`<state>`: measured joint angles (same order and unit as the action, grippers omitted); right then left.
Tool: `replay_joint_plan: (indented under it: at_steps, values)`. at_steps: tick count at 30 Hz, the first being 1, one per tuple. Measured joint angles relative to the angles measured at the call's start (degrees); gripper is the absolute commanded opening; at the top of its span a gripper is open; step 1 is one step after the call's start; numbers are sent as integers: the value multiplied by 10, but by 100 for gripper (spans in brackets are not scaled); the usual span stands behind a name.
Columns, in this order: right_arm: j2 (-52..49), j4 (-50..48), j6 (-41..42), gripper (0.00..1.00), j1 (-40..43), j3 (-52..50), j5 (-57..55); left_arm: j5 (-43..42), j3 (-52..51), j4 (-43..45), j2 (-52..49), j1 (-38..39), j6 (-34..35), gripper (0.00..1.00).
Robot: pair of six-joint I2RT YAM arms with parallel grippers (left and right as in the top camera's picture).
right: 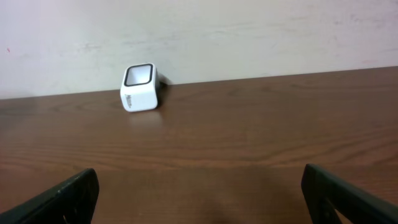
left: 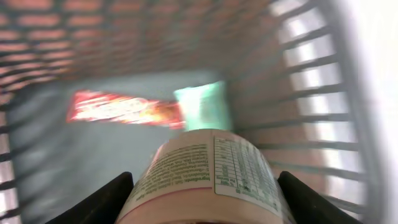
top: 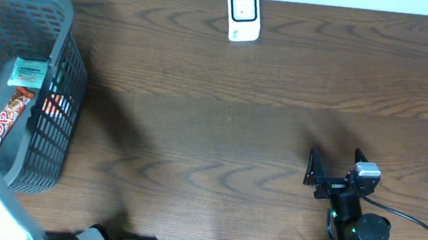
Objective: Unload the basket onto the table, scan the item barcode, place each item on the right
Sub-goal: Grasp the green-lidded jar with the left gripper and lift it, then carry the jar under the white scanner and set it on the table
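My left gripper will release the round container on the table midway (top: 200,125) between the grey basket and my right gripper.
The item, a round pink bottle (left: 205,171) with a white label of green print, fills the bottom of the left wrist view. My left gripper (left: 205,190) is shut on it, one black finger against each side, inside the grey basket (top: 58,83). No barcode shows on the side I see. The white barcode scanner (top: 244,15) stands at the far edge of the table, also visible as the white scanner (right: 140,87) ahead of my right gripper (right: 202,199). In the overhead view the right gripper (top: 337,163) rests open at the front right, holding nothing.
In the basket lie a red candy bar (top: 8,121) and a teal packet (top: 28,73), seen blurred beyond the bottle as candy bar (left: 121,109) and packet (left: 202,106). The basket's wire wall (left: 311,118) rises close on the right. Brown wooden table (top: 213,135) lies between basket and scanner.
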<state>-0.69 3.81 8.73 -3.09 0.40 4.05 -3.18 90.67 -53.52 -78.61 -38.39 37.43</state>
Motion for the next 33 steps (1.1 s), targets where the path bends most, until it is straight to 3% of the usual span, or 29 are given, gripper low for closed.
replay_joint_plan:
  at_steps: [8,16,24,33]
  values:
    - [0,0,0,99,0,0,0,-160,3,51,118,59,78,63]
    - [0,0,0,99,0,0,0,-208,-8,49,99,269,104,64]
    - [0,0,0,99,0,0,0,-128,-68,13,-1,488,111,64]
    - [0,0,0,99,0,0,0,10,-108,3,-137,621,193,64]
